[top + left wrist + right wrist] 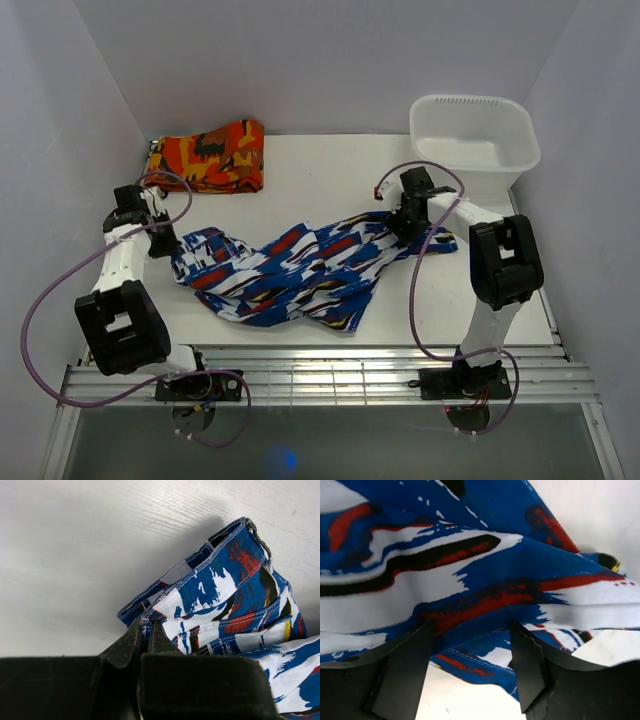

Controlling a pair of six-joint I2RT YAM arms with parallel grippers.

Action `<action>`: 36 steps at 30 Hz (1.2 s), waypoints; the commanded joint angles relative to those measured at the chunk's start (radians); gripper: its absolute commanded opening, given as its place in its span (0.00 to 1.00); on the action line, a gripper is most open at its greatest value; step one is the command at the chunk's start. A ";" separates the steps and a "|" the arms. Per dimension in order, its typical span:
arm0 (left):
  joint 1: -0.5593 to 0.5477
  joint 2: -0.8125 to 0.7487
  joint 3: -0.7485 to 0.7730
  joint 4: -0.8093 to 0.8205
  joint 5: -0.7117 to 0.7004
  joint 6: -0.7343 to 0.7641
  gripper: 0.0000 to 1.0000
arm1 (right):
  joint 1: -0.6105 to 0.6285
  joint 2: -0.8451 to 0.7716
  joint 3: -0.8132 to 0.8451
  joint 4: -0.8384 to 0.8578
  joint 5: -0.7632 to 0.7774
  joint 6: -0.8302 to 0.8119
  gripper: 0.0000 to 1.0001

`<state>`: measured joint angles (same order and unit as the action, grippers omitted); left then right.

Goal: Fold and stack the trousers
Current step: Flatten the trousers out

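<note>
The trousers' stitched end is bunched in folds next to where my left gripper pinches, so next my left gripper opens, grabs the trousers' edge [192, 572] again and pulls the trousers straight before folding.
The trousers [290, 268], blue and white streaks with red, yellow and black marks, lie crumpled across the middle of the white table [330, 170]. At their left end my left gripper [165, 240] is shut on a stitched blue edge of the trousers [225, 590]; in the left wrist view the left gripper [146, 630] pinches that hem between its tips. My right gripper [400, 225] is at the right end of the trousers. In the right wrist view the right gripper [471, 627] stands open, its fingers apart with a fold of the trousers [485, 570] lying over and between them.
A folded orange-red-and-black cloth [207, 157] lies at the back left. A white plastic tub [475, 140] stands at the back right. White walls close in both sides and the back. A metal slatted rail [330, 375] runs along the near edge.
</note>
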<state>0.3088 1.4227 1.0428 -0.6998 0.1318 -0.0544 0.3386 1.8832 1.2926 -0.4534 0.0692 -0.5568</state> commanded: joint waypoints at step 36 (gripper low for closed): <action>0.267 0.114 0.347 -0.616 0.694 1.354 0.93 | -0.567 -0.273 0.080 -0.541 -0.477 -0.836 0.93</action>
<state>0.5995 1.5341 1.3838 -1.1065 0.7971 0.8242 -0.2333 1.5677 1.3487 -0.9131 -0.3630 -1.2434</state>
